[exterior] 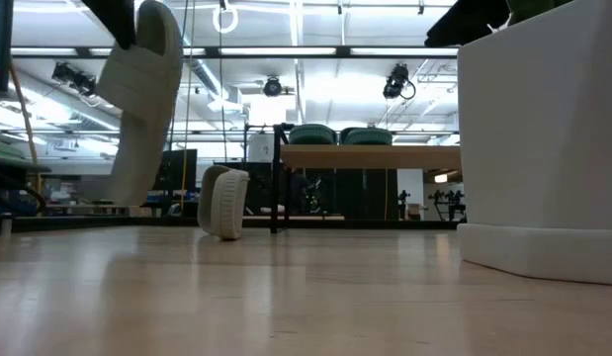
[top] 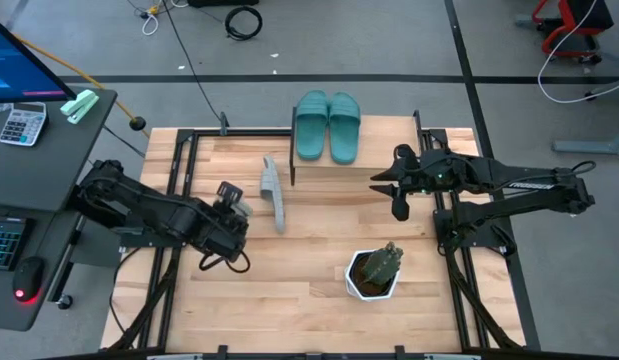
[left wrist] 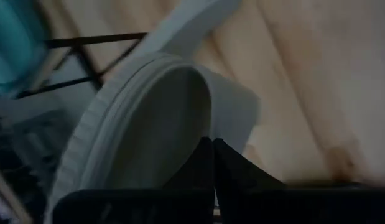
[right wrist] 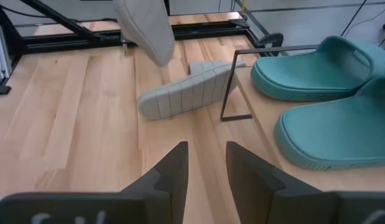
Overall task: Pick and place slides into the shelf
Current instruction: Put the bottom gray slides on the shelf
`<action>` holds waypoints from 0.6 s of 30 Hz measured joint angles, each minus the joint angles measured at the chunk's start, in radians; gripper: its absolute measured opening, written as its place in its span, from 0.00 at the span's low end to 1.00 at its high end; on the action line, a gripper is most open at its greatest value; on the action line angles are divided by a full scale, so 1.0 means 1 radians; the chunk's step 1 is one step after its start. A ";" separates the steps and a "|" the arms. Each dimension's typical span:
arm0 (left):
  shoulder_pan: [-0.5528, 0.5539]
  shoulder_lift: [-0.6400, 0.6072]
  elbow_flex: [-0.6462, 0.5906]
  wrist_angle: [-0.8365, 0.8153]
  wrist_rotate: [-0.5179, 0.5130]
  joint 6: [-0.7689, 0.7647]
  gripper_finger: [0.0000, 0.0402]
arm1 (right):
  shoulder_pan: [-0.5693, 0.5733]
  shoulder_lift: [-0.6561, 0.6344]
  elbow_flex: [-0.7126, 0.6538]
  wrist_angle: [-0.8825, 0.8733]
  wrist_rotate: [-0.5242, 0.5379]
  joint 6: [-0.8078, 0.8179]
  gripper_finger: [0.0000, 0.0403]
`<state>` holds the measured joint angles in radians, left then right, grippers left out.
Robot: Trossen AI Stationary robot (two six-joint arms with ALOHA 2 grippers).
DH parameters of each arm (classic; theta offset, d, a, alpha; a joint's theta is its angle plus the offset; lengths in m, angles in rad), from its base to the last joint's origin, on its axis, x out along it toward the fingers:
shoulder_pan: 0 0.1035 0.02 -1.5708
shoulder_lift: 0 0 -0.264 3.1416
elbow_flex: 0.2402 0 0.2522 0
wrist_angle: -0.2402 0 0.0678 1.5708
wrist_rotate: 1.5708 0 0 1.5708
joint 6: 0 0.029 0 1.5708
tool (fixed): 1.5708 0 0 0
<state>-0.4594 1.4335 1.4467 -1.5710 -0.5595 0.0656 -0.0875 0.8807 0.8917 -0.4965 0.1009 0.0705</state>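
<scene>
The light grey slide, now hanging above the table, will be let go by my left gripper against the middle of the second grey slide (top: 267, 206) on the table.
My left gripper (top: 234, 205) is at the table's left-middle, shut on a light grey slide (exterior: 142, 99) that hangs above the table. The second grey slide (top: 274, 193) stands on its long side edge on the table, just left of the shelf's black leg (right wrist: 232, 87). Two teal-green slides (top: 327, 125) lie side by side, straps up, on the left part of the shelf's wooden top (top: 387, 140). My right gripper (top: 394, 192) hovers open, right of the shelf's front and touching nothing; its fingers (right wrist: 173, 171) point toward the grey slides. My left gripper (left wrist: 212, 168) pinches the grey slide between its two shut fingers near the slide's upper end (exterior: 152, 20). In the left wrist view the fingertips (left wrist: 208, 155) lie against the slide's broad face beside its rim, and they hide the exact spot. The slide hangs tilted below the fingers, lifted clear of the table.
A white pot with a green plant (top: 374, 272) stands on the table's near-right part and fills the right of the low view (exterior: 543, 138). The shelf top right of the teal slides is bare. A desk with a calculator and keyboard stands off the table's left side.
</scene>
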 joint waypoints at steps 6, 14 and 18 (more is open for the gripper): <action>-0.020 0.046 0.002 0.000 -0.137 0.144 0.00 | 0.000 0.000 0.000 0.000 0.001 0.000 0.28; -0.039 0.128 0.001 0.000 -0.447 0.420 0.00 | 0.000 0.000 0.000 0.000 0.005 0.004 0.28; -0.038 0.132 0.001 0.000 -0.634 0.535 0.00 | 0.000 0.000 0.000 0.007 0.005 0.003 0.28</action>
<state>-0.4976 1.5653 1.4479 -1.5714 -1.1937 0.6001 -0.0875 0.8810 0.8917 -0.4893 0.1055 0.0731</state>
